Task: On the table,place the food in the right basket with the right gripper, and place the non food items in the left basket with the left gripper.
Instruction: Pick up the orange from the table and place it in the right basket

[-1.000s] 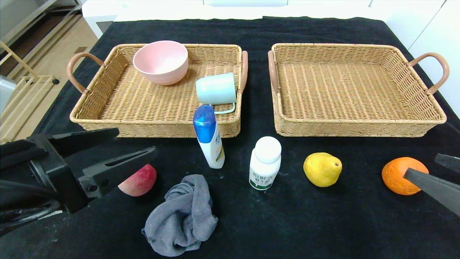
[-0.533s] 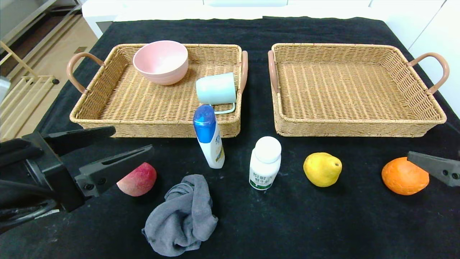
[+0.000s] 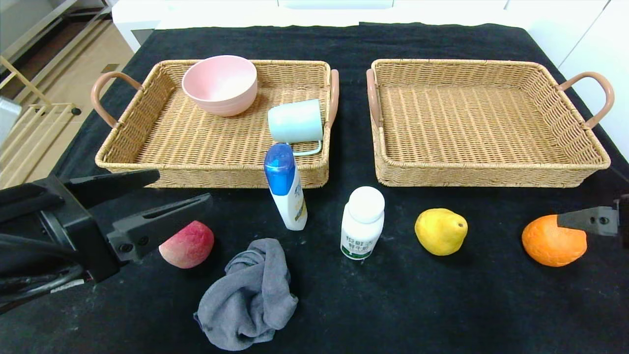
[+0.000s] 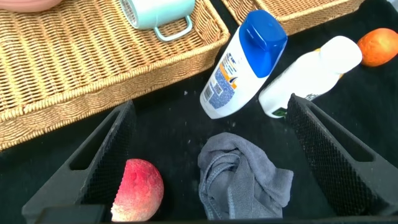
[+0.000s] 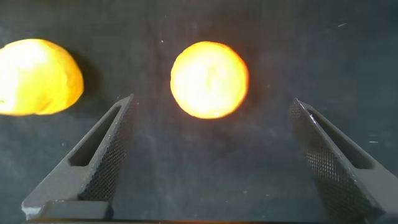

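Note:
My right gripper should close around the orange's middle (image 3: 553, 243) (image 5: 209, 80). One of its fingers will be on the side toward the yellow pear.
On the black table (image 3: 393, 305), my right gripper (image 5: 212, 99) is open and hovers over the orange (image 3: 553, 241) at the far right; one of its fingers (image 3: 587, 220) shows at the picture's edge. The orange (image 5: 209, 79) lies ahead, between the finger lines, untouched. The yellow pear (image 3: 441, 231), the small white bottle (image 3: 362, 223) and the peach (image 3: 189, 244) sit in the front row. My left gripper (image 3: 184, 187) is open and empty above the peach, near the grey cloth (image 3: 248, 295). The right basket (image 3: 491, 172) is empty.
The left basket (image 3: 211, 169) holds a pink bowl (image 3: 219, 83) and a pale green mug (image 3: 295, 122) on its side. A blue-capped white bottle (image 3: 286, 189) stands just in front of that basket. White furniture stands behind the table.
My right gripper has risen and drawn back toward the right edge; its finger now lies level over the orange. My left gripper has barely shifted.

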Motion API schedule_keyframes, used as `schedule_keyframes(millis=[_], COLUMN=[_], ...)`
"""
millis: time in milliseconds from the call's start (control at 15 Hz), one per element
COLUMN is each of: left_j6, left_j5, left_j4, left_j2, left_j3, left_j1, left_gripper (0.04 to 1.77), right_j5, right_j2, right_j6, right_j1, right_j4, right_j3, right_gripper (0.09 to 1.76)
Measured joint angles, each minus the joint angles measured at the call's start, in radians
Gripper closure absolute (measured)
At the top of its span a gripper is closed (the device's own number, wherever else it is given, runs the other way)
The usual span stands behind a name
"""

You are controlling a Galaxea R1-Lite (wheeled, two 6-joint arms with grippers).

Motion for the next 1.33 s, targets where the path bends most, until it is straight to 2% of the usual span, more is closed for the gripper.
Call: schedule_keyframes(millis=[133, 333, 800, 1333], left_j6=[0.001, 0.003, 0.003, 0.003], left_j5=[0.0, 0.0, -0.001, -0.001], left_j4=[0.003, 0.002, -0.001, 0.0], left_j2=[-0.003, -0.006, -0.022, -0.027], left_j3=[0.001, 0.002, -0.004, -0.004], left_j1=[-0.001, -0.001, 0.0, -0.001], left_gripper=[0.05, 0.05, 0.05, 0.05], right_j5=[0.056, 0.065, 0.099, 0.101], right_j2=[0.038, 0.081, 0.177, 0.224], right_j6=[0.009, 0.011, 0.024, 0.047], right_j1=[-0.037, -0.076, -0.09, -0.101], right_j4=[-0.002, -0.004, -0.093, -0.096], right_j3=[-0.007, -0.009, 0.015, 0.034], right_gripper=[0.09, 0.09, 0.09, 0.09])
